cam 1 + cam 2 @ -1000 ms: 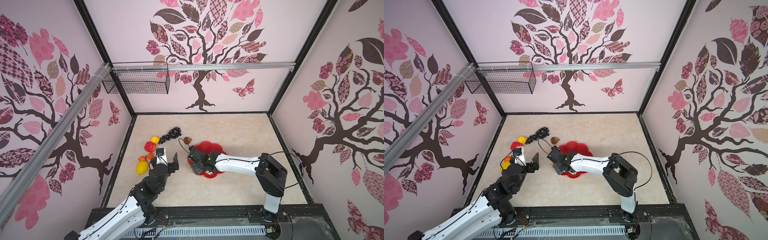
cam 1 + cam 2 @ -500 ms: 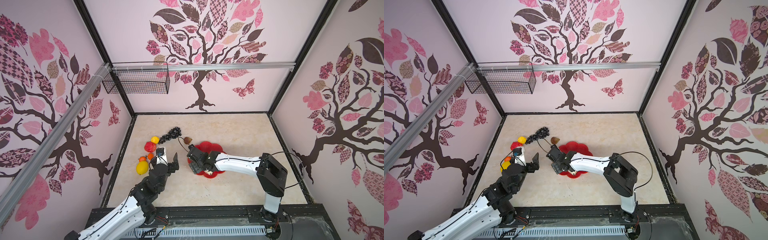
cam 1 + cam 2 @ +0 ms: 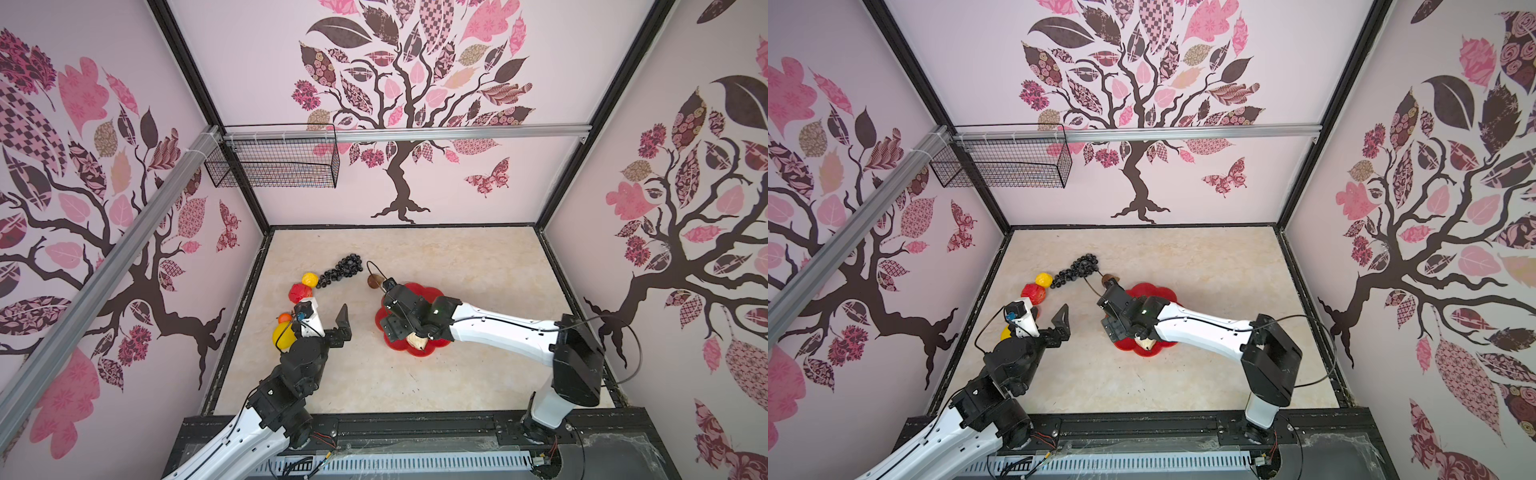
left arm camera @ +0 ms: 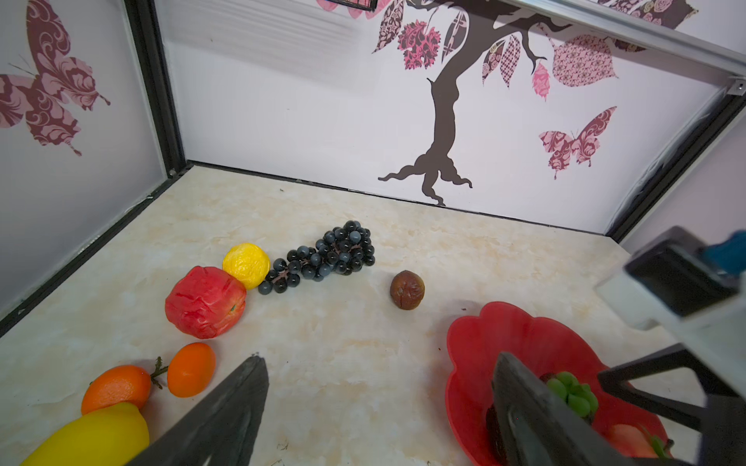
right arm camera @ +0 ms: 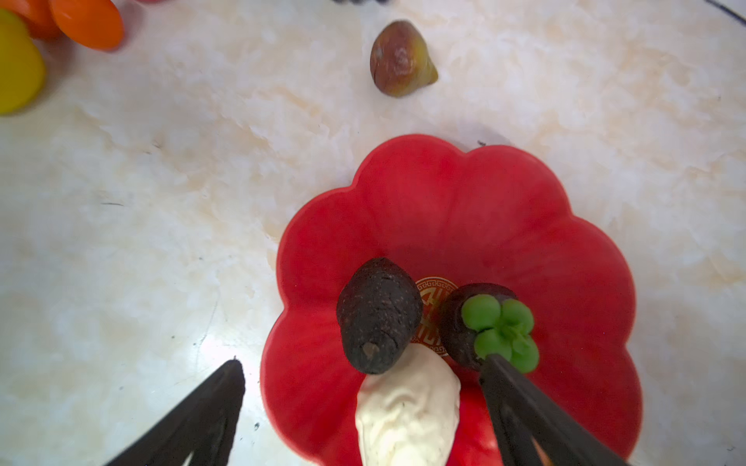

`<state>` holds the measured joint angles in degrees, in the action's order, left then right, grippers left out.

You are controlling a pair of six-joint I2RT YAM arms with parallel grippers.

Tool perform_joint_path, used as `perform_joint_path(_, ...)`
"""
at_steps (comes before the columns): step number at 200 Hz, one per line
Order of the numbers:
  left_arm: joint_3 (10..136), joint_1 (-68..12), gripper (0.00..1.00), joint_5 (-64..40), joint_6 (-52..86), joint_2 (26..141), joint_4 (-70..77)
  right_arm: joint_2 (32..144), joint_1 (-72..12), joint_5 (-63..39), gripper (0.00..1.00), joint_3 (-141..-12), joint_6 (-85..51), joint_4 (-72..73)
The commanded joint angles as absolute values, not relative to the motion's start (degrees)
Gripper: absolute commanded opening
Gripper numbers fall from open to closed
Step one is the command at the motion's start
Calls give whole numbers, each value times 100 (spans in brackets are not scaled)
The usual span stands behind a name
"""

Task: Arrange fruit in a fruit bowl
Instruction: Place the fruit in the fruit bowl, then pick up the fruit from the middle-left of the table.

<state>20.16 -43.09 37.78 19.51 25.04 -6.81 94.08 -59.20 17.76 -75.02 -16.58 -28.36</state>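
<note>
My left gripper is to go next to the red apple that is beside the small round yellow fruit, and close around the apple's middle [image 3: 300, 293] [image 4: 205, 303].
The red flower-shaped fruit bowl [image 3: 432, 291] [image 5: 444, 193] lies right of centre. In it are a dark avocado [image 5: 377, 314], a cream pear [image 5: 407, 407] and a dark fruit with a green top [image 5: 484, 322]. My right gripper [image 5: 362, 361] hangs open over them, holding nothing. Still on the table are the fig [image 4: 407, 289], black grapes [image 4: 323, 258], a small lemon [image 4: 246, 264], a red apple [image 4: 206, 300], two oranges [image 4: 191, 369] and a large lemon [image 4: 93, 437]. My left gripper [image 4: 379, 358] stands open and empty between the oranges and the bowl.
A black wire basket [image 3: 274, 164] hangs on the rail at the back left. The fruit row lies close to the left wall. A thin black cable [image 3: 374, 268] loops over the fig from the right wrist.
My right gripper's jaws have spread wider above the bowl. The left arm has shifted a little to the left.
</note>
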Motion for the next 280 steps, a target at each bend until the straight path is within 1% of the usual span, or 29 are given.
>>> perform_joint_path(1,2283,-4261,90,4103,2317,2874,-1152,8597,-5959,1834,96,-7377,-1654,-2828)
perform_joint_path(16,2579,-4141,91,4301,2619,3369,-1482,8055,-5958,1885,96,-6955,-1632,-2567)
perform_joint_path(34,2954,-3748,91,3977,2891,4037,-1724,7333,-5950,2002,97,-6387,-1646,-2262)
perform_joint_path(54,3359,-3146,91,3340,3065,4746,-1841,6610,-5946,2335,99,-5910,-1765,-2226)
perform_joint_path(76,3802,-2461,91,3179,3406,5481,-2146,5936,-5941,2473,100,-5421,-1870,-2250)
perform_joint_path(109,4383,-1162,90,2748,3857,6498,-2390,5076,-5941,2454,100,-4570,-2099,-2146)
perform_joint_path(127,4898,-733,90,2653,3939,7163,-2658,4799,-5941,2342,100,-4245,-2280,-2140)
perform_joint_path(156,5828,-319,88,2481,3892,8289,-3207,4617,-5941,2172,100,-3972,-2454,-2172)
perform_joint_path(182,6155,33,84,2063,3809,8930,-3201,4541,-5933,2087,100,-3903,-2513,-2192)
perform_joint_path(195,6357,104,84,1945,3773,9209,-3274,4497,-5939,2061,100,-3862,-2511,-2167)
perform_joint_path(228,6763,116,84,1681,3655,9732,-3358,4480,-5933,2032,100,-3814,-2497,-2144)
perform_joint_path(242,6964,127,85,1730,3658,9931,-3582,4492,-5933,1995,100,-3862,-2495,-2195)
perform_joint_path(280,7061,141,88,1818,3665,10155,-3524,4451,-5933,1986,100,-3858,-2495,-2180)
